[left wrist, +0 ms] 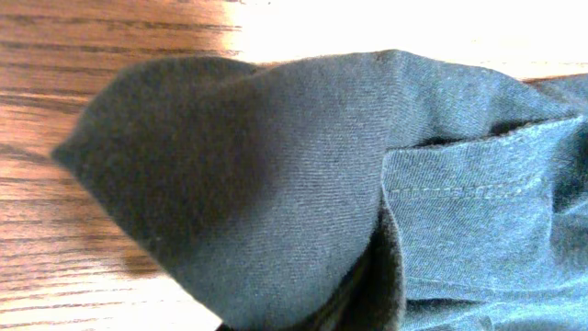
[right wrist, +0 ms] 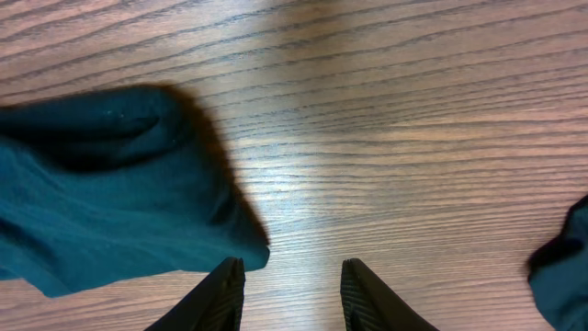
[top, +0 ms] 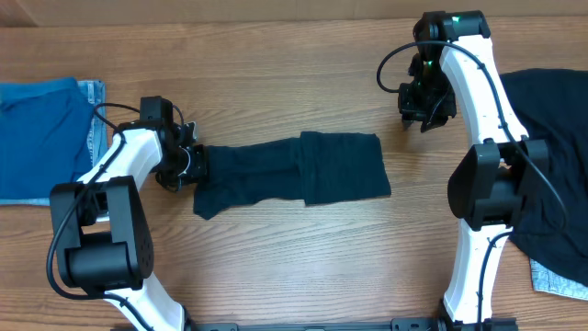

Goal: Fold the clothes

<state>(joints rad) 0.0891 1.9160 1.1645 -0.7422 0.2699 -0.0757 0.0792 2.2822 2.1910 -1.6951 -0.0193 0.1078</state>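
Note:
The strip end of the navy garment, now held bunched at the table, will be let go by my left gripper at the inner far corner of its folded part (top: pixel 310 150).
A dark navy garment (top: pixel 303 170) lies in a long strip across the middle of the table, its right part folded over itself. My left gripper (top: pixel 193 164) is at the strip's left end, shut on the cloth. In the left wrist view the bunched navy fabric (left wrist: pixel 276 165) covers much of the frame and hides the fingers, with bare wood at the left and top. My right gripper (top: pixel 424 118) hangs above bare wood, up and to the right of the garment. In the right wrist view this gripper (right wrist: pixel 294 265) stands open with nothing between its fingers, and the garment's corner (right wrist: pixel 110 202) lies just to its left.
A brighter blue garment (top: pixel 37 138) lies at the far left, with light denim (top: pixel 92 101) beside it. A pile of dark clothes (top: pixel 551 138) covers the right edge, with a bit of denim (top: pixel 556 276) below it. Dark cloth (right wrist: pixel 560 276) shows at the right wrist view's edge.

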